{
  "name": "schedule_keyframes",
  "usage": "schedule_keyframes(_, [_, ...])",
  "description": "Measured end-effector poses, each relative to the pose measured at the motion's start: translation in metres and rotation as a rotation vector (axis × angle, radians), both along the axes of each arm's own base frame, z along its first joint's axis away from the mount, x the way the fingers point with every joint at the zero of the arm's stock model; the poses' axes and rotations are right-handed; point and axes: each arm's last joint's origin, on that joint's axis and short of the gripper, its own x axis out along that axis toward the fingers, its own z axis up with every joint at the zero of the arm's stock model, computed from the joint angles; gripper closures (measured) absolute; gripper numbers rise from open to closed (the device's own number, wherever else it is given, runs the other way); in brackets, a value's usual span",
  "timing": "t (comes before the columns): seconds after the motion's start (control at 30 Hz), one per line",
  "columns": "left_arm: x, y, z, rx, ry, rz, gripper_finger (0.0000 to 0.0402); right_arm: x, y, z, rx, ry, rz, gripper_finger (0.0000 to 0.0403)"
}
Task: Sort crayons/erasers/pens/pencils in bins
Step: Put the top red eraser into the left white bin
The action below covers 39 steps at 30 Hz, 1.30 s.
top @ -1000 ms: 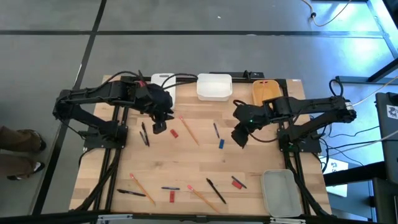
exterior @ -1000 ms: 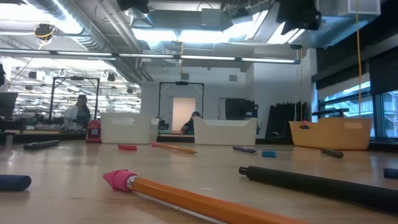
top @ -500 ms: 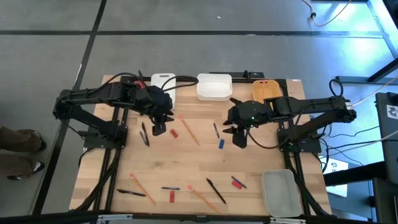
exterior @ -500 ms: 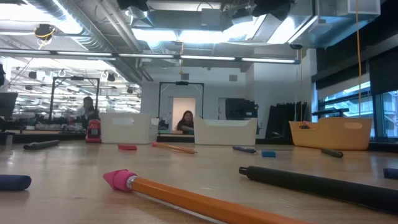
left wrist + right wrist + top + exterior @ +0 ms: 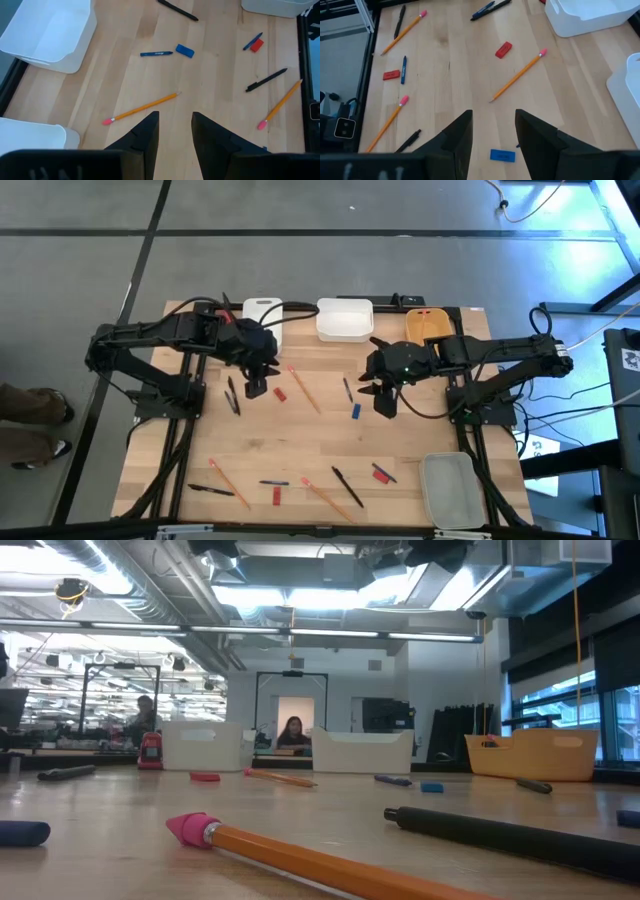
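Note:
My left gripper closes next on the long sides of the red eraser (image 5: pixel 280 394) beside the pencil nearest the narrow white bin.
Pencils (image 5: pixel 303 388) (image 5: pixel 228 483) (image 5: pixel 330 498), pens (image 5: pixel 232 395) (image 5: pixel 347 486) (image 5: pixel 347 389) and small red and blue erasers (image 5: pixel 281 394) (image 5: pixel 355 411) lie flat and scattered on the wooden table. The bins stand at its edges: narrow white (image 5: pixel 262 315), wider white (image 5: pixel 345 320), yellow-orange (image 5: pixel 428 325), translucent grey (image 5: pixel 450 490). My left gripper (image 5: pixel 257 385) hangs open above the table, just short of a pencil (image 5: pixel 142 107). My right gripper (image 5: pixel 385 402) hangs open above the blue eraser (image 5: pixel 502 155). Neither has anything between its fingers.
The black frame rails run along the table's left and right sides under both arms. At the near edge lie a pencil (image 5: pixel 300 855) and a black pen (image 5: pixel 510 835). People sit in the room beyond the far edge. Bare wood shows mid-table (image 5: pixel 300 440).
My right gripper has rolled about its own pointing line and tipped a little, staying above the blue eraser; it has kept its fingers open. Nothing on the table has moved.

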Motion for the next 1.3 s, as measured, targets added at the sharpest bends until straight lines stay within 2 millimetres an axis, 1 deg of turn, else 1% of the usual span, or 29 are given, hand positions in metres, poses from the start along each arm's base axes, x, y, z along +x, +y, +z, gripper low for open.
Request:
schedule_keyframes(0.07, [0.001, 0.0, 0.001, -0.013, -0.02, 0.014, 0.0293, 0.0, 0.0, 0.0, 0.0, 0.0, 0.0, 0.0253])
schedule_keyframes(0.13, [0.001, 0.0, 0.0, -0.025, -0.013, 0.027, 0.0283, 0.0, 0.0, 0.0, 0.001, 0.0, -0.001, 0.0253])
schedule_keyframes(0.23, [0.003, 0.0, -0.006, -0.031, -0.006, 0.033, 0.0248, 0.0, 0.0, 0.0, 0.0, 0.0, 0.0, 0.0253])
schedule_keyframes(0.33, [0.006, 0.0, -0.018, -0.029, 0.017, 0.029, 0.0203, 0.0, 0.0, 0.0, 0.001, 0.0, -0.001, 0.0253])
schedule_keyframes(0.4, [0.008, 0.0, -0.029, -0.006, 0.035, 0.001, 0.0178, 0.0, 0.0, 0.0, 0.0, 0.0, 0.0, 0.0253])
schedule_keyframes(0.47, [0.008, 0.0, -0.042, 0.024, 0.078, -0.034, 0.0161, 0.0, 0.0, 0.0, 0.001, 0.0, -0.001, 0.0253])
schedule_keyframes(0.53, [0.009, 0.0, -0.053, 0.054, 0.102, -0.075, 0.0152, 0.0, 0.0, 0.0, 0.0, 0.0, 0.0, 0.0253])
schedule_keyframes(0.63, [0.009, 0.0, -0.074, 0.106, 0.161, -0.154, 0.015, 0.0, 0.0, 0.0, 0.001, 0.0, -0.001, 0.0253])
schedule_keyframes(0.77, [0.012, 0.0, -0.097, 0.135, 0.156, -0.205, 0.0156, 0.0, 0.0, 0.0, 0.0, 0.0, 0.0, 0.0253])
schedule_keyframes(1.07, [0.012, -0.001, -0.141, 0.107, 0.151, -0.229, 0.0161, 0.0, 0.0, 0.0, 0.0, -0.003, 0.0, 0.0253])
schedule_keyframes(1.17, [0.015, -0.001, -0.159, 0.106, 0.18, -0.239, 0.0162, 0.0, 0.0, 0.0, 0.001, -0.004, -0.001, 0.0253])
schedule_keyframes(1.3, [0.027, -0.001, -0.183, 0.131, 0.255, -0.299, 0.0167, 0.0, 0.0, 0.0, 0.0, -0.004, 0.0, 0.0253])
